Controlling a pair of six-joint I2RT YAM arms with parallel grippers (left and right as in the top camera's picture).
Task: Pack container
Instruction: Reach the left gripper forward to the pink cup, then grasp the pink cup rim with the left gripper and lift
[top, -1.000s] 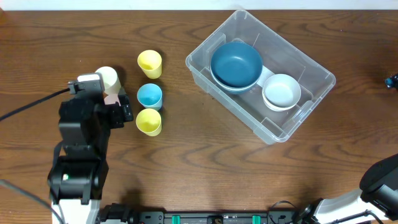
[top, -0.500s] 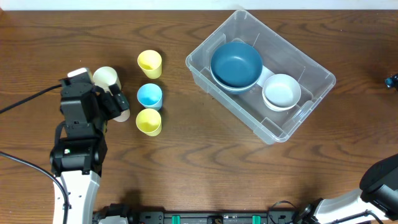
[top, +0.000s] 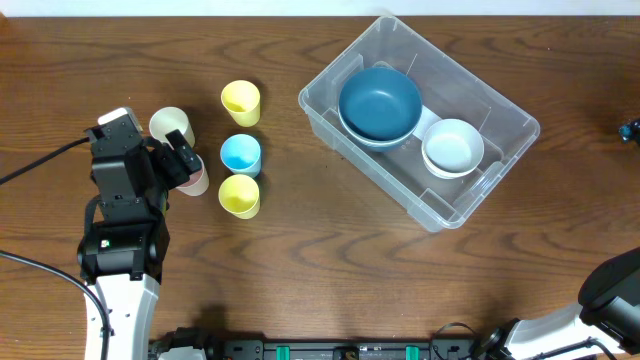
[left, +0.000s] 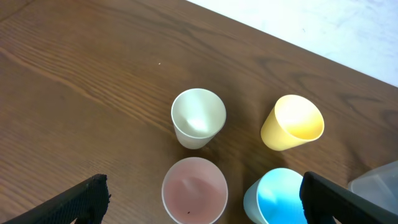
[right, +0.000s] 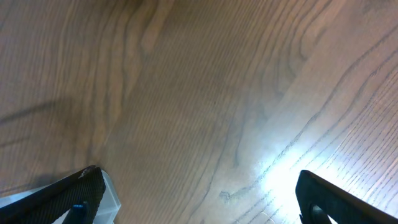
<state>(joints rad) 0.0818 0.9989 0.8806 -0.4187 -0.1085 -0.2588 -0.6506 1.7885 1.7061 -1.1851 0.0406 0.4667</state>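
Observation:
Next, my left gripper grips the pink cup's rim (top: 180, 187) (left: 164, 195) on the side that faces away from the blue cup.
The container (top: 512, 118), a large clear plastic bin, lies angled at the right of centre and holds a blue bowl (top: 379, 103) and a white bowl (top: 452, 147). Its corner (left: 380, 182) shows at the right edge of the left wrist view. My left gripper (top: 180, 158) (left: 202, 202) hangs open above a group of cups, its fingers apart on either side of a pink cup (left: 194, 190) and touching nothing. My right gripper (right: 205, 199) is open over bare wood with nothing between its fingers.
Left of the container stand a cream cup (top: 168, 124) (left: 198, 118), a yellow cup (top: 240, 102) (left: 292, 122), a blue cup (top: 240, 154) (left: 277, 198) and a second yellow cup (top: 239, 196). The right arm's base (top: 615, 285) sits at the lower right corner.
My left arm has come down over the cups, its open fingers still astride the pink cup. Its jaws stayed open. Nothing else moved.

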